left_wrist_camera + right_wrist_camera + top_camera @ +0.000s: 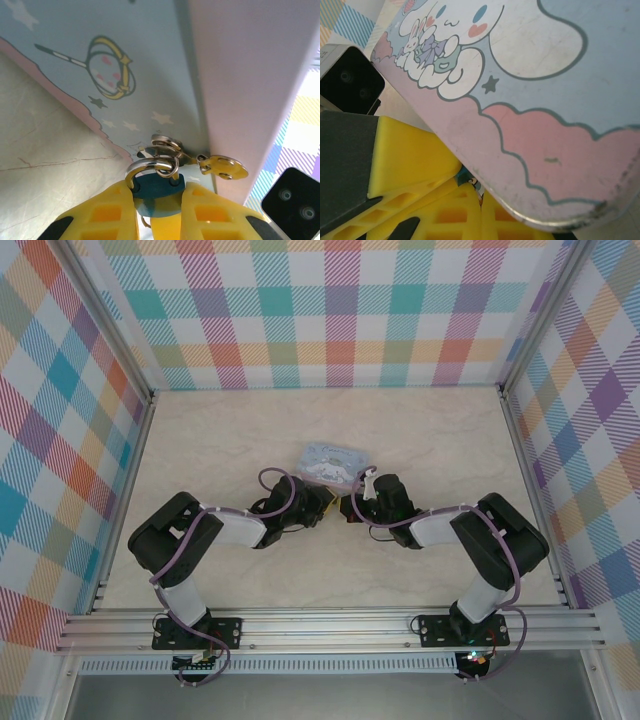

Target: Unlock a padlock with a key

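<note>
I am pinching the padlock across its narrow edges with my left gripper, so next I open it and take the padlock by its broad sides (159, 188) before turning the key.
The padlock (158, 190) is a small bluish body with a silver shackle (148, 166) hooked through the metal loops on the edge of the pale blue cartoon tin (150, 60). My left gripper (157, 201) is shut on the padlock body. In the right wrist view a corner of the padlock (465, 176) peeks out beneath the tin (530, 100). My right gripper (480, 193) is shut, pinching a thin dark sliver, the key (479, 198), whose tip points at the padlock. From above, the left gripper (322, 506) and right gripper (351, 504) meet just below the tin (335, 462).
A brassy plate (225, 167) hangs on a small ring beside the shackle. The left gripper's yellow finger (410, 155) and black camera housing (350, 82) crowd the right wrist view. Beige tabletop (220, 440) lies all round, bounded by checked walls (320, 310).
</note>
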Tool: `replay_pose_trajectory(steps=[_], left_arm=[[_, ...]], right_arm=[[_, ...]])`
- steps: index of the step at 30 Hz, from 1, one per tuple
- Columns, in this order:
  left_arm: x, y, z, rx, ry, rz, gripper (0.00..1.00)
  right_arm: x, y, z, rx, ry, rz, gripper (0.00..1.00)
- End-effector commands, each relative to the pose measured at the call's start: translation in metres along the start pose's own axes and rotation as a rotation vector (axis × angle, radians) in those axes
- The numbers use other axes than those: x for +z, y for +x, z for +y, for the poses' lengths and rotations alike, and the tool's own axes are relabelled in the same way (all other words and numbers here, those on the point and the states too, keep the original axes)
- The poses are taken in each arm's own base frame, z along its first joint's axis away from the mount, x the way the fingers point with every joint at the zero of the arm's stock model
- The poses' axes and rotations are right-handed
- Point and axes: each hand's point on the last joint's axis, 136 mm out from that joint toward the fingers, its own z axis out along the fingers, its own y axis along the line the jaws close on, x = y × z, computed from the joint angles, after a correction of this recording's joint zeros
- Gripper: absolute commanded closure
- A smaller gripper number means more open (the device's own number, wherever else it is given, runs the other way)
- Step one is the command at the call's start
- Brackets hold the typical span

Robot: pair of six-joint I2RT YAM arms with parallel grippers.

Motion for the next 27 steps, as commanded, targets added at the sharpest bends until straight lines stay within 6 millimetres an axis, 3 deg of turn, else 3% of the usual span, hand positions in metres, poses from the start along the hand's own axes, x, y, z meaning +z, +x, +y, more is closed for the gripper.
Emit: replay_pose_trajectory(steps=[1,10,14,20,27], left_arm=[[-0.008,0.026,-0.020,0.059,0.087,0.112,0.79],[-0.041,0.012,0.001,0.081,0.031,0.032,0.35],[-0.064,0.005,0.016,0.071,-0.004,-0.018,0.24],[-0.087,-0.004,0.027,0.040,0.005,-0.060,0.23],[-0.084,-0.007,0.015,0.003,0.098,-0.061,0.35]], right_arm=[[0.004,-0.012,0.017,0.050,-0.046,-0.025,1.00],[0.001,0.012,0.012,0.150,0.028,0.002,1.00],[0.000,0.021,0.012,0.220,0.045,0.008,1.00],[0.000,0.032,0.017,0.314,0.075,-0.003,1.00],[0.001,0.030,0.025,0.387,0.060,-0.064,1.00]])
